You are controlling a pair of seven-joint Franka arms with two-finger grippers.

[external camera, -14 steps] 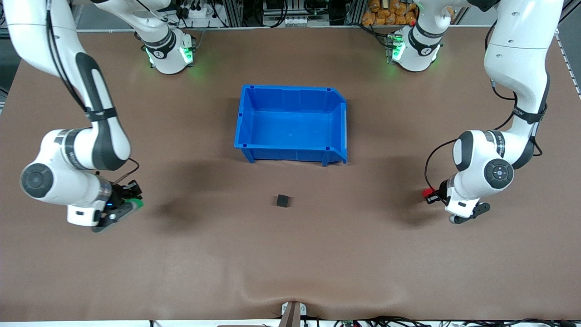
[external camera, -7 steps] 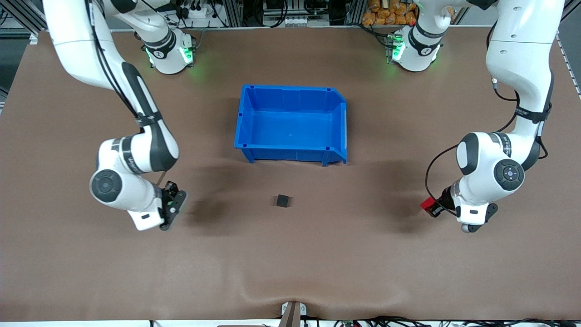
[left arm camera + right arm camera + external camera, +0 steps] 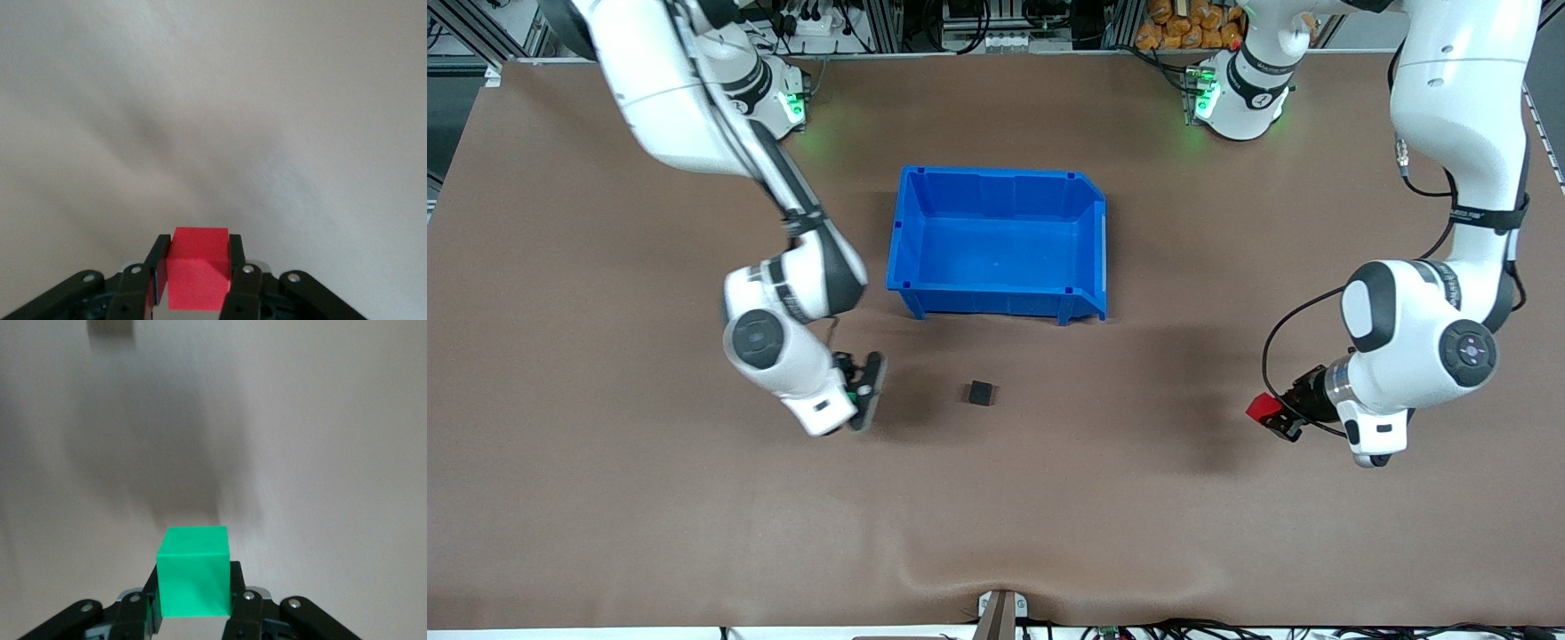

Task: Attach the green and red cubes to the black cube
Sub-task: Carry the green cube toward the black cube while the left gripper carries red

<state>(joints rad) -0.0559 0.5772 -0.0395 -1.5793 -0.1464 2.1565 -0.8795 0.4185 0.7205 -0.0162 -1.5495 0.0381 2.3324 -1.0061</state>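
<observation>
My right gripper is going to release the green cube, now over the table beside the black cube, against the near side of the black cube (image 3: 112, 359), facing my right arm.
The black cube (image 3: 981, 393) sits alone on the brown table, nearer to the front camera than the blue bin. My right gripper (image 3: 868, 392) hovers over the table just beside it, toward the right arm's end, shut on the green cube (image 3: 193, 579). In the right wrist view the right gripper (image 3: 193, 587) clamps that cube on both sides, and the black cube (image 3: 111, 327) shows dimly at the frame's edge. My left gripper (image 3: 1273, 416) hangs over the table toward the left arm's end, shut on the red cube (image 3: 1261, 408). The left wrist view shows the left gripper (image 3: 196, 257) clamping the red cube (image 3: 198, 273).
An empty blue bin (image 3: 996, 300) stands mid-table, farther from the front camera than the black cube. The brown table cover has a wrinkle (image 3: 996, 569) near the front edge. Both robot bases stand along the table's back edge.
The right arm has swept from the right arm's end of the table toward the black cube, carrying the green cube. The left arm has risen and moved sideways with the red cube. The black cube has not moved.
</observation>
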